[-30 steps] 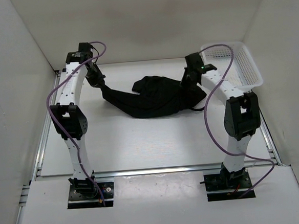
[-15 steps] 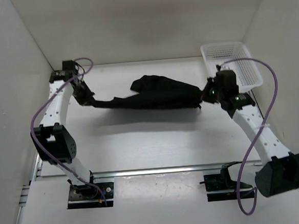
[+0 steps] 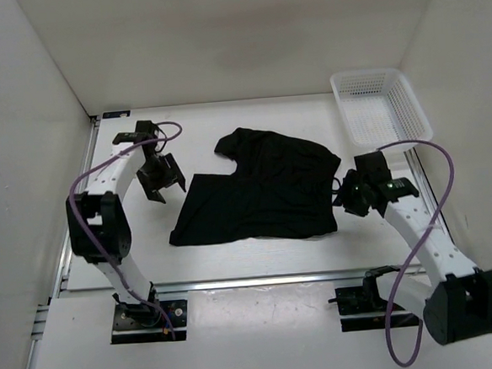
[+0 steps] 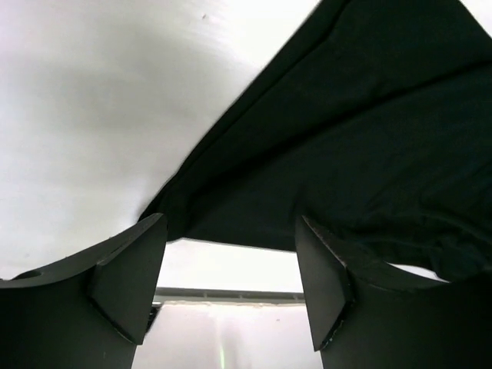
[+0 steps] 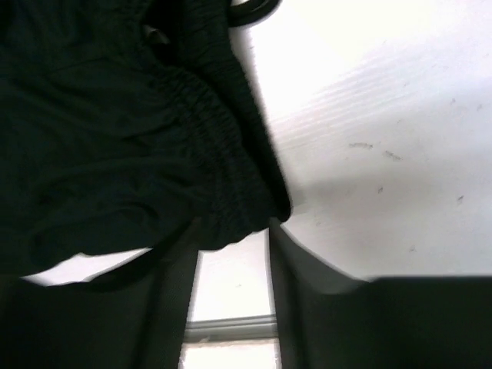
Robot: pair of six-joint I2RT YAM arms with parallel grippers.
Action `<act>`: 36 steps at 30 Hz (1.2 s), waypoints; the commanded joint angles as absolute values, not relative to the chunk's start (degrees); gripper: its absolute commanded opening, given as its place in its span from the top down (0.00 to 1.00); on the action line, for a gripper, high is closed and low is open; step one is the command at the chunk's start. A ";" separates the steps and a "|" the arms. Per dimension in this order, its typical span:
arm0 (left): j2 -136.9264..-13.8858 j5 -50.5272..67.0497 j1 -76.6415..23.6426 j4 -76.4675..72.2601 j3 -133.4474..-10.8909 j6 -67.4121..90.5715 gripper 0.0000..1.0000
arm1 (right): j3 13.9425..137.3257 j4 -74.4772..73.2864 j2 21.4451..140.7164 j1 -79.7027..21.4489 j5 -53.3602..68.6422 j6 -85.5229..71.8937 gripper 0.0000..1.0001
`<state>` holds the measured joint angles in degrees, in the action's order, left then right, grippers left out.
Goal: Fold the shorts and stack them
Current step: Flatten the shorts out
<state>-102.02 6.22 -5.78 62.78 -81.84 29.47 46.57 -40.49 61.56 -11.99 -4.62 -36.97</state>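
My left gripper is to go next to the near corner of the black shorts [image 3: 175,240] [image 4: 168,227], at the leg end away from the drawstring, and then close there.
The black shorts [image 3: 259,192] lie spread flat on the middle of the table, with a bunched part at the back. My left gripper [image 3: 169,188] hovers just off their left edge, jaws open and nothing between them. In the left wrist view the shorts [image 4: 361,131] stretch away beyond the open gripper [image 4: 227,300]. My right gripper [image 3: 341,195] sits at the shorts' right edge, also open. In the right wrist view the gathered waistband [image 5: 215,154] ends right at the tips of the open gripper [image 5: 232,238], and a loop of drawstring [image 5: 254,9] shows at the top.
A white mesh basket [image 3: 381,103] stands at the back right corner. White walls close in the table on the left, back and right. A metal rail [image 3: 261,280] runs along the table's near edge, in front of the arm bases.
Both grippers were shut on the shorts, stretching them in the air between them. Both have opened and let go, and the shorts now lie flat on the table. Both arms came nearer.
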 commanded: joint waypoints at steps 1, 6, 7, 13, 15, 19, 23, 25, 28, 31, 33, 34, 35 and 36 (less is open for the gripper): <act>-92.30 1.14 -6.15 63.63 -77.89 30.41 0.22 | 42.92 -43.59 54.86 -11.43 -1.33 -41.12 0.48; -88.60 3.95 -6.15 58.89 -64.88 33.22 0.15 | 33.50 -39.91 51.77 -11.43 8.07 -48.85 0.33; -88.59 4.48 -6.15 57.93 -61.38 34.35 0.14 | 32.27 -37.21 51.77 -11.43 9.30 -49.82 0.33; -86.75 6.76 -6.15 53.53 -52.04 39.37 0.07 | 29.71 -32.35 53.87 -11.43 10.11 -51.68 0.33; -86.75 7.81 -6.15 51.87 -50.45 40.52 0.07 | 28.57 -29.63 55.89 -11.43 9.40 -52.21 0.35; -91.21 7.57 -6.15 48.97 -49.75 41.13 0.08 | 26.81 -23.39 59.67 -11.43 7.30 -52.91 0.36; -96.22 7.56 -6.15 46.68 -51.23 42.27 0.15 | 26.10 -17.68 64.49 -11.43 6.24 -53.43 0.40; -97.64 7.56 -6.15 46.67 -52.46 42.28 0.23 | 26.10 -16.35 66.00 -11.43 5.71 -53.44 0.48; -99.66 7.56 -6.15 46.67 -54.57 42.28 0.58 | 26.63 -15.82 66.62 -11.43 2.48 -52.82 0.64; -101.68 7.56 -6.15 46.67 -56.24 41.75 0.89 | 29.79 -16.60 67.23 -11.43 0.27 -49.75 0.88; -101.69 8.09 -6.15 46.67 -57.03 41.23 0.89 | 31.72 -17.39 67.76 -11.43 -0.79 -48.79 0.99; -101.69 8.70 -6.15 46.67 -58.26 41.22 0.89 | 33.82 -18.27 68.29 -11.43 -0.79 -48.08 1.00; -100.82 8.70 -6.15 47.19 -59.32 41.22 0.89 | 35.06 -18.28 68.29 -11.43 -1.31 -48.08 1.00; -100.20 8.70 -6.15 48.42 -60.72 41.22 0.89 | 36.37 -18.28 68.90 -11.43 -1.32 -47.21 1.00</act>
<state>-100.84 10.68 -6.09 53.23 -57.49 41.50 30.92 -19.55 68.36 -11.62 1.85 -50.00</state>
